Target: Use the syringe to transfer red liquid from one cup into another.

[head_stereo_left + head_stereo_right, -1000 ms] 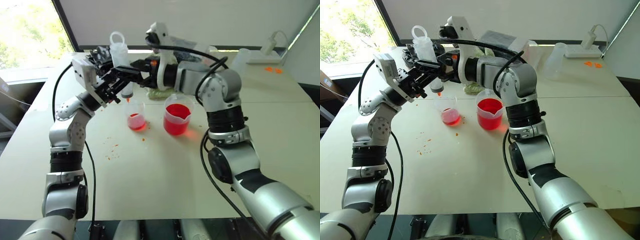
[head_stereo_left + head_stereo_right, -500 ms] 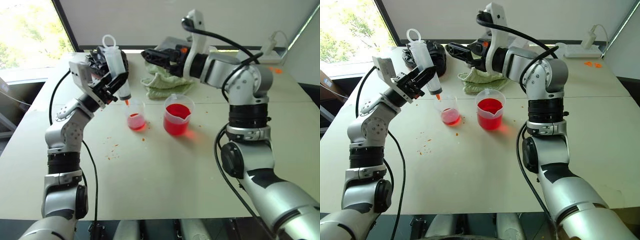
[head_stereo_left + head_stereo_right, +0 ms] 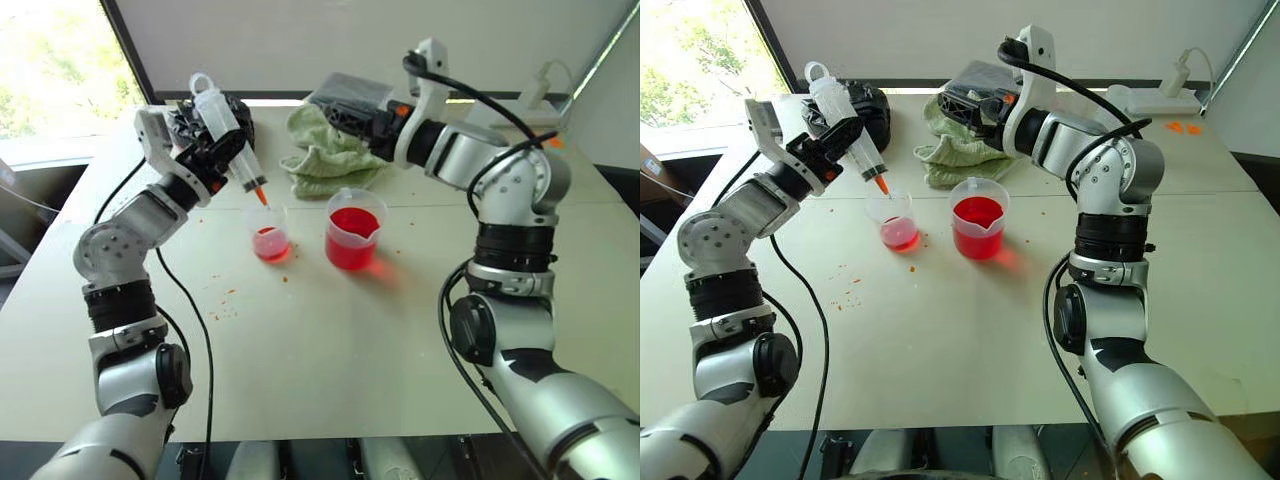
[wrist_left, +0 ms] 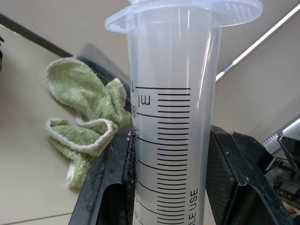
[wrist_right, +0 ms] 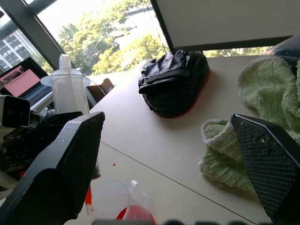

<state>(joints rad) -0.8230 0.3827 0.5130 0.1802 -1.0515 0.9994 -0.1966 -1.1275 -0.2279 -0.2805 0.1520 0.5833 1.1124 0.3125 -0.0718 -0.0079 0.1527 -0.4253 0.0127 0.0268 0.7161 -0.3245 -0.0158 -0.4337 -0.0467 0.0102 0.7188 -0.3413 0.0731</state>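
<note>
Next, I let go of the syringe with my left gripper just behind the red droplets, on the table [image 3: 240, 246] close beside the small cup.
My left gripper [image 3: 228, 157] is shut on the barrel of the syringe [image 3: 232, 140], a clear tube with a white ring-ended plunger. The syringe slants, and its red tip hangs just above the rim of the small narrow cup [image 3: 270, 236], which holds a little red liquid [image 3: 271, 246]. In the left wrist view the barrel [image 4: 168, 131] sits between both black fingers [image 4: 105, 183]. Right of the small cup, the larger spouted beaker [image 3: 353, 230] is about half full of red liquid. My right gripper [image 3: 338, 113] is open and empty, held over the green towel behind the beaker.
A crumpled green towel [image 3: 325, 160] lies behind the cups, and a black bag [image 3: 868, 100] sits at the back left. A white power strip [image 3: 1160, 98] rests at the back right. Red droplets [image 3: 225, 295] spot the table in front of the small cup.
My right gripper has left the syringe and swung right, over the towel. My left wrist has rolled, tilting the syringe so its tip slants toward the small cup.
</note>
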